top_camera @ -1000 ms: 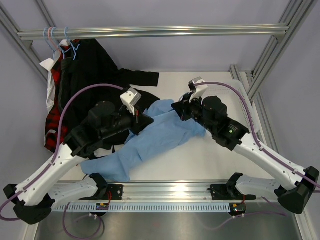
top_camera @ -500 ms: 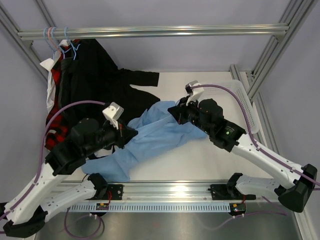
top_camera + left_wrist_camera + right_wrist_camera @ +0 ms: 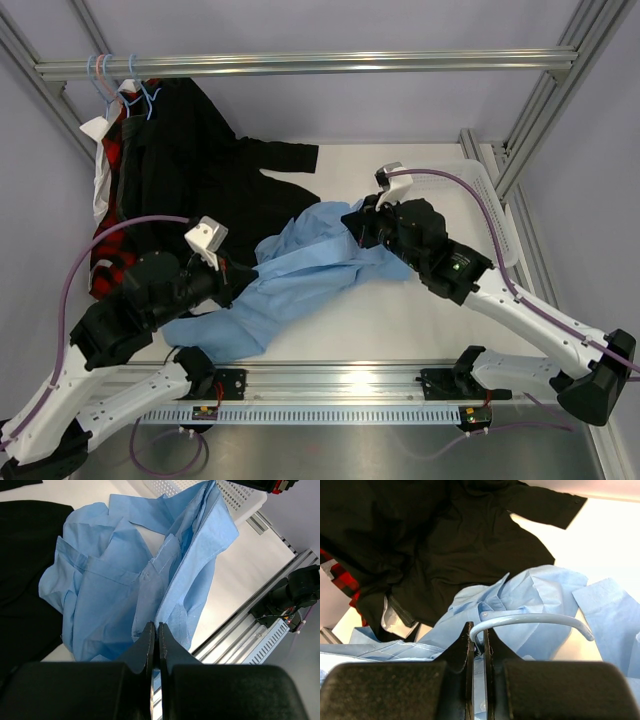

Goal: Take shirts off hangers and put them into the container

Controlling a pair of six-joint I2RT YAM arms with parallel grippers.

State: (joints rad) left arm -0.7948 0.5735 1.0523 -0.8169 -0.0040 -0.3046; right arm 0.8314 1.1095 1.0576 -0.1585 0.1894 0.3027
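Note:
The taut light blue shirt still has the hanger inside its collar; next my left gripper opens and takes a fold nearer the collar (image 3: 182,582).
The light blue shirt (image 3: 300,280) lies crumpled across the middle of the table, stretched between my two grippers. My left gripper (image 3: 238,283) (image 3: 154,626) is shut on a fold of its cloth (image 3: 125,580) at the shirt's near-left side. My right gripper (image 3: 352,222) (image 3: 478,630) is shut on the curved hook of a pale blue hanger (image 3: 535,620) that comes out of the shirt's collar. The white mesh container (image 3: 497,205) (image 3: 235,495) stands at the right, partly under the right arm. More hangers (image 3: 108,78) hook over the rail at the far left.
A black shirt (image 3: 200,170) (image 3: 445,535) hangs from the rail and spreads onto the table behind the blue one. A red-and-black plaid shirt (image 3: 108,262) and white cloth (image 3: 100,170) hang at the far left. Metal frame posts (image 3: 530,110) stand at the right.
My left arm has drawn back toward the near left, pulling the blue cloth with it. The right gripper has stayed almost in place on the hanger hook.

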